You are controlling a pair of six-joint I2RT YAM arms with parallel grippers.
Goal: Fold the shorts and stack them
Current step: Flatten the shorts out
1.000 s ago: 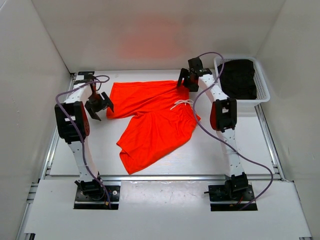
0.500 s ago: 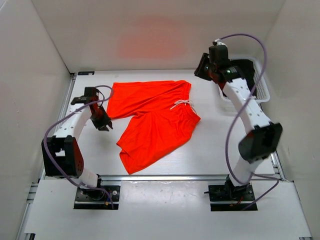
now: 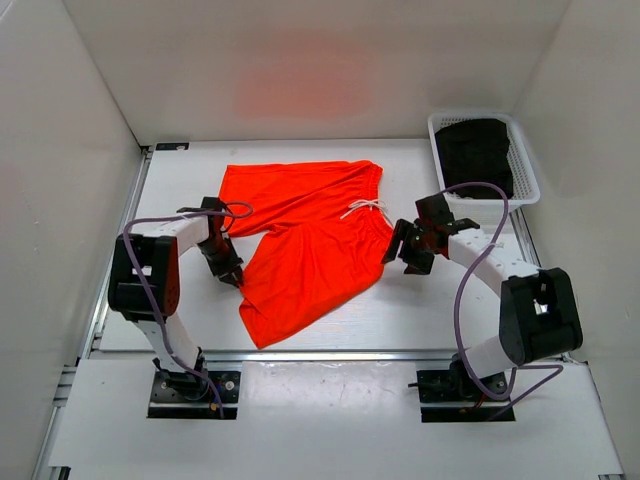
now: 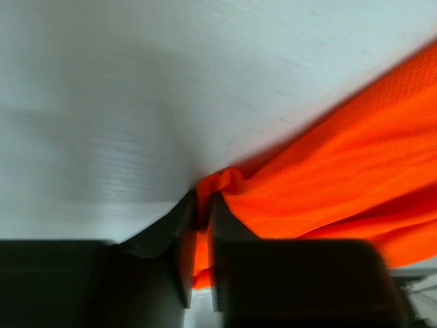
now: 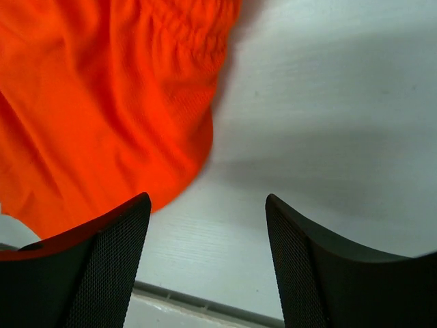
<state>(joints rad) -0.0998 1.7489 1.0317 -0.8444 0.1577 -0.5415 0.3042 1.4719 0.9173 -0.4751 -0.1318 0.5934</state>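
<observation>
Next, my right gripper grips the near end of the waistband (image 3: 384, 256) (image 5: 203, 133) of the orange-red shorts, at the corner nearest the metal rail.
The orange-red shorts (image 3: 310, 240) lie spread flat mid-table, waistband to the right with a white drawstring (image 3: 362, 208). My left gripper (image 3: 231, 273) sits low at the left hem of the near leg. In the left wrist view its jaws (image 4: 203, 201) are pinched on a raised fold of the shorts (image 4: 328, 178). My right gripper (image 3: 401, 251) hovers just off the waistband's right edge. In the right wrist view it is open (image 5: 207, 205) over bare table, with the shorts (image 5: 116, 102) to the upper left and nothing between the fingers.
A white basket (image 3: 528, 180) holding dark folded clothes (image 3: 475, 150) stands at the back right corner. White walls close in the table on the left, back and right. A metal rail (image 3: 330, 354) runs along the near edge.
The left gripper moved in to the near leg's hem and closed on the fabric. The right arm swung from the back by the basket down to the waistband's right side.
</observation>
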